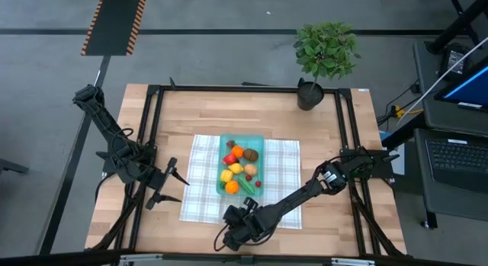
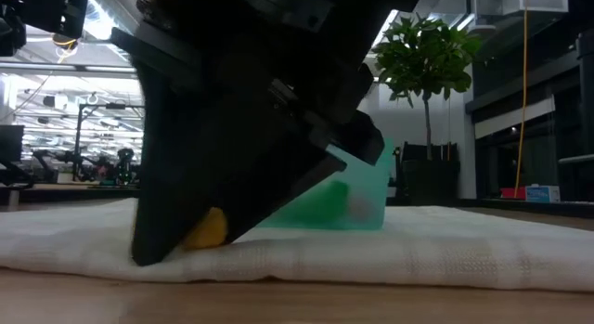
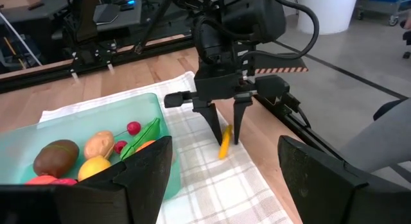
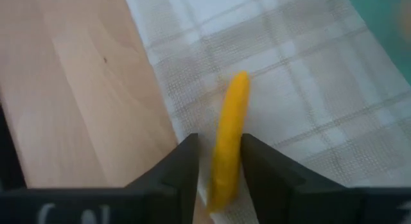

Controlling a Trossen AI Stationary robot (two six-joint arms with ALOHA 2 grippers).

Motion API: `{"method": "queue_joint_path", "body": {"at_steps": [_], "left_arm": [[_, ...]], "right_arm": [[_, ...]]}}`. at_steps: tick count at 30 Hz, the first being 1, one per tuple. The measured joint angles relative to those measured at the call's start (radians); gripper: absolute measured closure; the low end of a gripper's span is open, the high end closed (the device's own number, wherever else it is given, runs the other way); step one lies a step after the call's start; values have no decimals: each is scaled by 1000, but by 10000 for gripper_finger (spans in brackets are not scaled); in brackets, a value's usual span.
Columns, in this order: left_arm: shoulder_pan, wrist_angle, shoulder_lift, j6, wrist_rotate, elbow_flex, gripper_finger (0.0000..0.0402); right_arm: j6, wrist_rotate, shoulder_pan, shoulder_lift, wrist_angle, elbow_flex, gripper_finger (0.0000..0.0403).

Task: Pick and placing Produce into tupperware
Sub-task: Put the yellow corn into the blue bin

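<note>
Next, I open my right gripper's fingers wider and take the yellow piece nearer that end (image 4: 232, 116), as the yellow piece's far end sticks out well past them.
A small yellow produce piece (image 4: 230, 131) lies on the checked cloth (image 1: 200, 174), near the cloth's near edge. My right gripper (image 4: 218, 165) slants down over it, open, one finger on each side of its end; the left wrist view shows the same piece (image 3: 224, 146) under that gripper (image 3: 226, 129). The teal tupperware (image 1: 260, 141) sits on the cloth's middle and holds several produce pieces (image 1: 240, 168), orange, yellow, red, brown and green. My left gripper (image 1: 172, 183) hangs open at the table's left, above the cloth's left edge. My right gripper straddles the yellow piece at one end (image 4: 225, 176), slanting down from above with the fingers along its sides. One finger (image 4: 257, 169) lies against its side; a thin gap shows at the other finger (image 4: 183, 169). The piece lies flat on the cloth.
A leafy potted plant (image 1: 324, 56) stands at the table's far right. Bare wood (image 4: 70, 89) lies beside the cloth near the yellow piece. The tupperware's wall (image 3: 96, 112) stands a short way from my right gripper.
</note>
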Motion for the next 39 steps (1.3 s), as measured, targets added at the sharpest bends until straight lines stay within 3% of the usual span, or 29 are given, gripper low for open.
{"method": "queue_joint_path", "body": {"at_steps": [11, 32, 39], "left_arm": [[0, 0, 0, 0, 0, 0, 128], [0, 0, 0, 0, 0, 0, 128], [0, 0, 0, 0, 0, 0, 128]], "right_arm": [[-72, -11, -14, 5, -10, 49, 239], [-68, 2, -51, 5, -25, 50, 238], [-43, 3, -52, 3, -84, 50, 263]]}}
